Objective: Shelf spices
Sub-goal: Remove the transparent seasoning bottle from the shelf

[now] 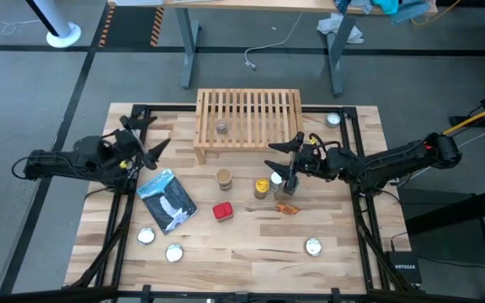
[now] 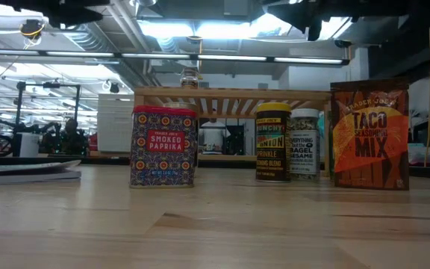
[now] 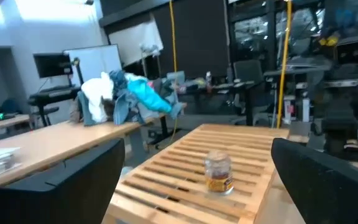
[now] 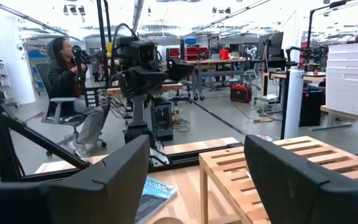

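My left gripper needs to grip the body of the small clear jar (image 1: 221, 128) (image 3: 219, 174) on the slats of the light-wood shelf, just below the top of the jar.
The light-wood shelf (image 1: 248, 118) stands at the table's far middle, with one small clear jar (image 1: 222, 126) on its slats. In front of it stand a tan-lid jar (image 1: 224, 178), a yellow-lid jar (image 1: 262, 187) and a white-lid jar (image 1: 278, 181). The red tin (image 1: 222, 211) and the orange packet (image 1: 287, 207) lie nearer the front. My right gripper (image 1: 285, 154) hovers open high above the white-lid jar, holding nothing. Left of the shelf, my left gripper (image 1: 146, 139) is open and empty, facing the small clear jar (image 3: 219, 173).
A blue-and-white magazine (image 1: 167, 199) lies at the front left. Flat silver discs sit at the front left (image 1: 146, 236), the front right (image 1: 312, 247) and beside the shelf's right end (image 1: 333, 119). A person (image 4: 67, 68) sits beyond the table.
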Available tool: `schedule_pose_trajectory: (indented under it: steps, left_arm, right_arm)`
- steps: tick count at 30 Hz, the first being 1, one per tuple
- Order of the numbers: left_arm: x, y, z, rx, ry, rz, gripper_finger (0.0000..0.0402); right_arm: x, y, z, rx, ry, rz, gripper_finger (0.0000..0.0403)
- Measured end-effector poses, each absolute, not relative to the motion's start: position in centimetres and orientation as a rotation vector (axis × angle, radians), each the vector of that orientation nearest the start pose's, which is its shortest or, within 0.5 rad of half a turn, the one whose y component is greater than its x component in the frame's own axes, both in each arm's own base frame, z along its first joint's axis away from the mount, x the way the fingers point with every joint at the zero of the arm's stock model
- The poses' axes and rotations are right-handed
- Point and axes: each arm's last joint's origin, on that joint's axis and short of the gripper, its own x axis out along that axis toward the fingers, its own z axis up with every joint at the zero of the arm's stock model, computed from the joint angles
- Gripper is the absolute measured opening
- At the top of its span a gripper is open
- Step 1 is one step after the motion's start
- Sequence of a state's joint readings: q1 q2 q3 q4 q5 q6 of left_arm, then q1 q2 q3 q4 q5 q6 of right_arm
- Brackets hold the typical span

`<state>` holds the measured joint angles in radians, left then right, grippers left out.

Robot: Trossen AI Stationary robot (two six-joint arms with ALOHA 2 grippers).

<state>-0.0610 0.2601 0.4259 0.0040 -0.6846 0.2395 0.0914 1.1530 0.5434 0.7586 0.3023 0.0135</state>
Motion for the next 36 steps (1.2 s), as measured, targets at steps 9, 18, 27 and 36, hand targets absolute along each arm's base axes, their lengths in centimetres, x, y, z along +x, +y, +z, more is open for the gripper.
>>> schedule_pose_trajectory:
  steps: [9,18,27,36]
  left_arm:
    - [12.6,2.8,27.8,0.128,-0.010,0.768,0.0400]
    - [14.9,5.2,27.0,0.007,-0.038,0.903,0.0400]
    - [15.7,6.4,26.0,-0.106,-0.031,0.908,0.0400]
    - [16.3,7.9,25.3,-0.133,0.027,0.662,0.0400]
  right_arm:
    - [24.2,1.4,26.8,0.042,-0.148,-0.210,0.0269]
    - [24.2,1.4,26.8,0.041,-0.146,-0.210,0.0269]
    - [24.3,1.4,26.5,-0.011,-0.116,-0.213,0.0269]
    - [24.3,1.4,26.2,-0.016,-0.084,-0.212,0.0269]
